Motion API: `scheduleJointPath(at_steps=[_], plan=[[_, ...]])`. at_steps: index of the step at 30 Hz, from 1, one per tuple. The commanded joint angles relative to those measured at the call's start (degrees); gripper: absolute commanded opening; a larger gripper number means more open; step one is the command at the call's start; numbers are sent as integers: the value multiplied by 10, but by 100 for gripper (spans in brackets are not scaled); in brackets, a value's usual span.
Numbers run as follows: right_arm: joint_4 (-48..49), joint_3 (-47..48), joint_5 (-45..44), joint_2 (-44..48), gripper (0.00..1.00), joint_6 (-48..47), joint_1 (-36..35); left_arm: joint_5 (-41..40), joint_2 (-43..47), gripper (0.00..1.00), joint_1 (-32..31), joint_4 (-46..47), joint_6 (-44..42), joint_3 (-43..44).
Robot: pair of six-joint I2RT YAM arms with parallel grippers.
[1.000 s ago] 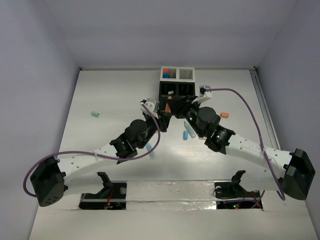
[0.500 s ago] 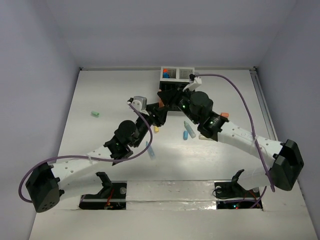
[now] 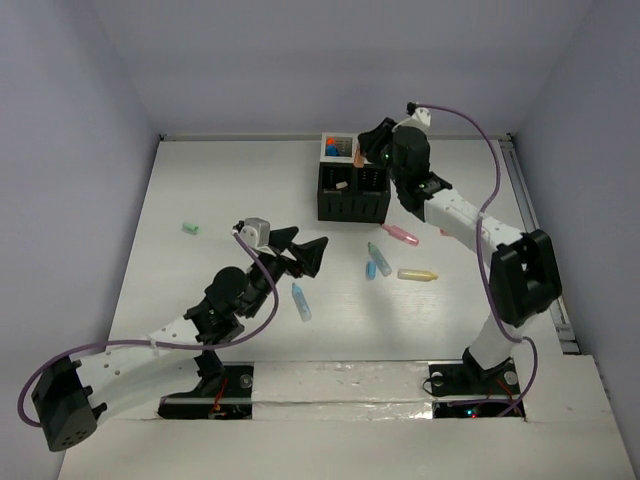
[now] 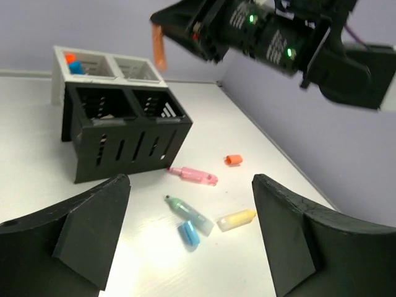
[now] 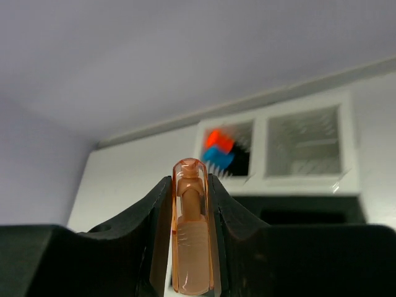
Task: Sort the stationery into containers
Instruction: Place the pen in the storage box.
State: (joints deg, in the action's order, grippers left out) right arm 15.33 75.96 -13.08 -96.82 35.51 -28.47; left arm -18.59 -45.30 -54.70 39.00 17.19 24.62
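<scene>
The orange highlighter, which hangs over the organizer's black part, will be released by my right gripper in the empty white compartment (image 3: pixel 373 150) (image 5: pixel 306 151) next to the markers with orange and blue caps.
My right gripper (image 3: pixel 363 150) is shut on a translucent orange highlighter (image 5: pixel 192 247), held upright between the fingers above the organizer's black part (image 3: pixel 372 147). That highlighter (image 4: pixel 159 46) hangs over the black part (image 4: pixel 124 145). Orange and blue caps lie in the white left compartment. My left gripper (image 3: pixel 305 250) is open and holds nothing, high over the table, left of the loose stationery. Between its fingers (image 4: pixel 93 229) I see a pink highlighter (image 4: pixel 195 175), a teal one (image 4: pixel 189 213), a blue cap (image 4: pixel 189 233) and a yellow highlighter (image 4: pixel 235 219).
A blue highlighter (image 3: pixel 301 301) lies near the left forearm. A small green cap (image 3: pixel 190 228) sits far left. An orange cap (image 4: pixel 233 159) lies beyond the pink highlighter. The right arm stretches along the table's right side. Grey walls enclose the table.
The grippers met just in front of the organizer a second ago. My left gripper has opened and drawn back to the near left; my right gripper has carried the orange highlighter back over the organizer.
</scene>
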Motion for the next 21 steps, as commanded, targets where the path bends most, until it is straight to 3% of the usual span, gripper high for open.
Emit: scheduleJointPath(at_steps=[1, 3, 13, 21], plan=[[25, 81, -33, -36, 0, -55, 17, -24, 35, 79, -2, -16, 5, -20], [18, 137, -63, -83, 0, -100, 24, -35, 45, 87, -2, -29, 1, -34], [17, 322, -167, -260, 0, -286, 24, -45, 70, 90, -2, -27, -12, -67], [1, 344, -205, -305, 0, -316, 29, -14, 32, 90, -2, -12, -4, -61]])
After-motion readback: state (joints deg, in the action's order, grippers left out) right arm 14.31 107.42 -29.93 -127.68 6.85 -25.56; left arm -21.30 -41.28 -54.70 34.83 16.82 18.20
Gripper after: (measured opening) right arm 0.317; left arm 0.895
